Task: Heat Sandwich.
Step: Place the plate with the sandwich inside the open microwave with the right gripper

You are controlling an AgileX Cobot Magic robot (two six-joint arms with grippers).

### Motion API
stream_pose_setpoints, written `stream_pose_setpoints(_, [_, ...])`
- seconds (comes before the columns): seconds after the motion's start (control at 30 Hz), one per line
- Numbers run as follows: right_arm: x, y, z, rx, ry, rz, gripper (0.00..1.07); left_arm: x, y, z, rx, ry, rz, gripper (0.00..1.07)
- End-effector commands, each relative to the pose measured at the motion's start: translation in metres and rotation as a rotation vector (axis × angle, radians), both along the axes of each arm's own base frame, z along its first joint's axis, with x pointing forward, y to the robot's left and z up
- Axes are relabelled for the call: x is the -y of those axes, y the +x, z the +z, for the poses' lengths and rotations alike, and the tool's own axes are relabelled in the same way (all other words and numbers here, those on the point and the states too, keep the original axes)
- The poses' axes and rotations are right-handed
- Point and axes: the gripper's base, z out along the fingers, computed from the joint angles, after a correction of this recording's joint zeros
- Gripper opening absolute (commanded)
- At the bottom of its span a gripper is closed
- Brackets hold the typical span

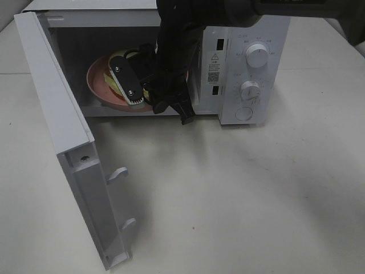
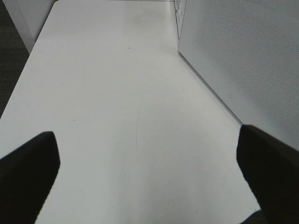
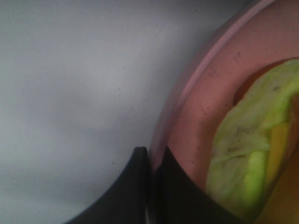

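The pink plate, now inside the open microwave, will be let go by my right gripper on the microwave's inside bottom (image 1: pixel 141 79), just behind the front edge of the microwave.
The white microwave (image 1: pixel 245 63) stands with its door (image 1: pixel 63 142) swung wide open. Inside it lies the pink plate (image 1: pixel 98 80) carrying the sandwich (image 1: pixel 110 77), yellowish-green. My right arm (image 1: pixel 171 57) reaches into the cavity from above and covers much of the plate. Up close, the right gripper (image 3: pixel 152 161) is shut on the plate's rim (image 3: pixel 196 107), one finger outside and one inside, with the sandwich (image 3: pixel 247 154) just beyond. My left gripper (image 2: pixel 147 154) is open and empty above the bare table, beside the microwave's open door.
The open door juts toward the table's front left. The microwave's knobs (image 1: pixel 256 57) sit on its right panel. White table (image 1: pixel 256 194) stretches in front and to the right. A dark floor strip (image 2: pixel 11 60) marks the table edge in the left wrist view.
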Motion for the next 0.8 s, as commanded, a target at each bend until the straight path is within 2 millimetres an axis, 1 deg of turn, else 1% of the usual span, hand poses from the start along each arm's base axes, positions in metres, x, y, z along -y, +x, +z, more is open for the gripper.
stream_pose_setpoints(0.03, [-0.004,0.005,0.003,0.029,0.01,-0.017,0.0,0.0,-0.002,0.001,0.029,-0.003,-0.002,0.98])
stream_pose_setpoints(0.13, [-0.005,0.014,0.0,0.046,0.014,-0.049,0.0,0.0,-0.002,0.001,0.029,-0.003,-0.002,0.98])
stream_pose_setpoints(0.17, [-0.005,0.014,0.0,0.046,0.014,-0.049,0.0,0.0,-0.002,0.001,0.029,-0.003,-0.002,0.98])
stream_pose_setpoints(0.3, [-0.012,0.023,-0.004,0.065,0.026,-0.053,0.0,0.0,-0.002,0.001,0.029,-0.003,-0.002,0.98])
stream_pose_setpoints(0.43, [-0.014,0.026,-0.006,0.072,0.035,-0.06,0.0,0.0,-0.002,0.001,0.029,-0.003,-0.002,0.98])
stream_pose_setpoints(0.47, [-0.013,0.03,-0.006,0.076,0.043,-0.074,0.0,0.0,-0.002,0.001,0.029,-0.003,-0.002,0.98])
stream_pose_setpoints(0.6, [-0.013,0.035,-0.007,0.09,0.059,-0.087,0.01,0.0,-0.002,0.001,0.029,-0.003,-0.002,0.98])
stream_pose_setpoints(0.8, [-0.016,0.039,-0.008,0.112,0.082,-0.107,0.01,0.0,-0.002,0.001,0.029,-0.003,-0.002,0.98])
